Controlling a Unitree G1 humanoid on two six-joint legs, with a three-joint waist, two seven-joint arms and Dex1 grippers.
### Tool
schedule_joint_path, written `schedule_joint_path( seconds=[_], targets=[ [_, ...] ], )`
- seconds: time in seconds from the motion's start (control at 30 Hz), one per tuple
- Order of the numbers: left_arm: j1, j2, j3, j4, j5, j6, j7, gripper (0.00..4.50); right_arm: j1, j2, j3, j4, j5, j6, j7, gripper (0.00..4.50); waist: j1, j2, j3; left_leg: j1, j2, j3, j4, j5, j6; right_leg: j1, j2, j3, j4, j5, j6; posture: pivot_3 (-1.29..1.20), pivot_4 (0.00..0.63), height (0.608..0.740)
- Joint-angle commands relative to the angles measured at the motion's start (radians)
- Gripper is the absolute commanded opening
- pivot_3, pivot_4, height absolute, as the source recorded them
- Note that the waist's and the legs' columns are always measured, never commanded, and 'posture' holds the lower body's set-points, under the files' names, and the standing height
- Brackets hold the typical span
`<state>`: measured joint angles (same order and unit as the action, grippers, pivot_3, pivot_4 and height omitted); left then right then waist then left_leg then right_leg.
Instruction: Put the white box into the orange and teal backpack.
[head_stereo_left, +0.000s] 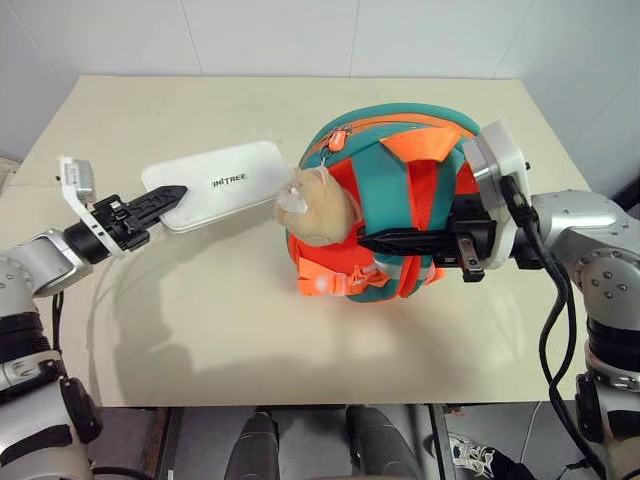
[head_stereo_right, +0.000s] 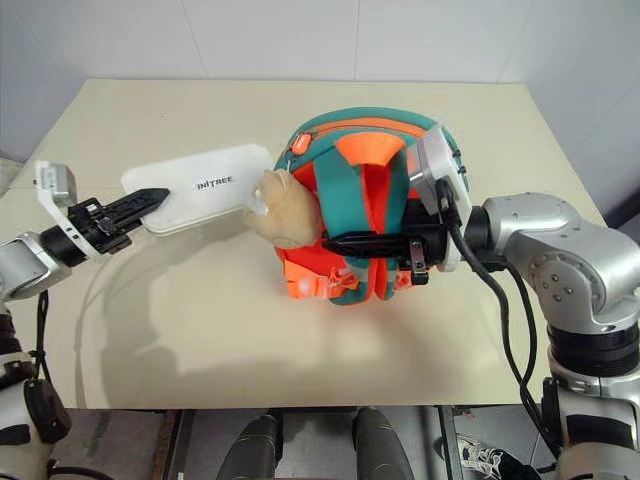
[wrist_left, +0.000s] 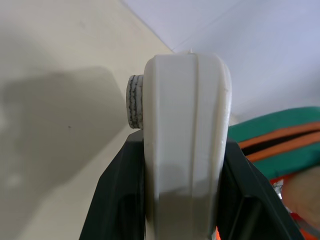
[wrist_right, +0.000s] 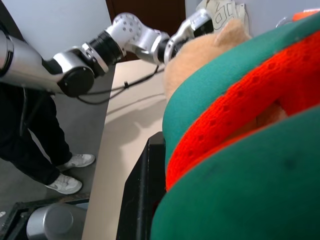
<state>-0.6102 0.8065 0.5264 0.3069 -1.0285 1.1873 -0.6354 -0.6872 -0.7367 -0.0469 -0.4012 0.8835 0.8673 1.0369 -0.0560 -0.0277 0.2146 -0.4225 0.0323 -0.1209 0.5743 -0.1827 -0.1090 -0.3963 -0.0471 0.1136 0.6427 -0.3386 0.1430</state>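
Observation:
I have the white box in my left gripper. Next, I release it inside the backpack's orange-edged zip opening (wrist_left: 282, 142), behind the beige plush toy.
The white box (head_stereo_left: 225, 182), flat with dark lettering, hangs tilted over the table, its far end near the backpack. My left gripper (head_stereo_left: 165, 198) is shut on its near end; in the left wrist view the box's edge (wrist_left: 185, 140) sits between the black fingers (wrist_left: 117, 200). The orange and teal backpack (head_stereo_left: 400, 140) stands upright at centre right, with a beige plush toy (head_stereo_left: 320, 208) on the side facing the box. My right gripper (head_stereo_left: 385, 240) reaches in from the right and is shut on a teal strap (wrist_right: 240, 130). The backpack's zipped opening is visible along its top.
The beige table (head_stereo_left: 200, 330) has free room in front of and behind the backpack. White walls stand behind and to the right. In the right wrist view a person's legs in dark trousers and white shoes (wrist_right: 65, 182) stand on the floor beside the table.

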Motion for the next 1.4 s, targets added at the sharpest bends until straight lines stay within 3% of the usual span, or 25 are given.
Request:
schedule_joint_path(
  seconds=[0.03, 0.2, 0.57, 0.7, 1.03, 1.4],
  targets=[
    [0.025, 0.056, 0.022, -0.101, 0.000, -0.063, -0.116, 1.29, 0.060, 0.027, -0.022, -0.052, -0.011, -0.094, 0.015, 0.00, 0.001, 0.000, 0.000, 0.000, 0.000, 0.000, 0.000, 0.000, 0.000, 0.000, 0.000, 0.000, 0.000, 0.000, 0.000, 0.00, 0.150, 0.740],
    [0.114, 0.096, 0.049, -0.211, 0.038, -0.267, -0.355, 1.29, 0.186, 0.042, -0.023, -0.037, -0.039, -0.183, 0.056, 0.00, 0.003, 0.000, 0.000, 0.000, 0.000, 0.001, -0.001, 0.000, 0.000, 0.000, 0.000, 0.000, -0.002, 0.000, 0.000, 0.00, 0.150, 0.740],
    [0.177, 0.138, 0.024, -0.205, 0.118, -0.508, -0.646, 1.29, 0.208, 0.040, -0.003, 0.028, -0.097, -0.234, 0.089, 0.00, 0.002, 0.000, 0.000, 0.000, 0.001, 0.001, 0.000, 0.000, 0.000, 0.001, 0.000, 0.000, -0.001, -0.001, -0.002, 0.00, 0.150, 0.740],
    [0.116, 0.137, -0.002, -0.170, 0.134, -0.549, -0.681, 1.29, 0.205, 0.043, 0.000, 0.038, -0.109, -0.244, 0.095, 0.00, 0.004, 0.000, 0.000, 0.000, 0.001, 0.001, 0.000, -0.001, 0.001, 0.001, 0.000, 0.000, -0.001, -0.001, -0.002, 0.00, 0.150, 0.740],
    [-0.035, 0.153, -0.231, -0.121, 0.290, -0.675, -0.827, 1.29, 0.190, 0.055, 0.014, 0.060, -0.135, -0.268, 0.104, 0.00, 0.007, 0.000, 0.000, 0.000, 0.001, 0.001, 0.001, -0.001, 0.001, 0.001, 0.000, -0.001, -0.001, -0.001, -0.001, 0.00, 0.150, 0.740],
    [-0.274, 0.017, -0.453, -0.075, 0.479, -0.808, -0.803, 1.29, 0.183, 0.062, 0.035, 0.070, -0.150, -0.294, 0.111, 0.00, 0.006, 0.000, 0.000, 0.001, 0.001, 0.000, 0.002, -0.001, 0.001, 0.002, 0.001, -0.001, 0.001, -0.001, 0.000, 0.00, 0.150, 0.740]
  ],
)
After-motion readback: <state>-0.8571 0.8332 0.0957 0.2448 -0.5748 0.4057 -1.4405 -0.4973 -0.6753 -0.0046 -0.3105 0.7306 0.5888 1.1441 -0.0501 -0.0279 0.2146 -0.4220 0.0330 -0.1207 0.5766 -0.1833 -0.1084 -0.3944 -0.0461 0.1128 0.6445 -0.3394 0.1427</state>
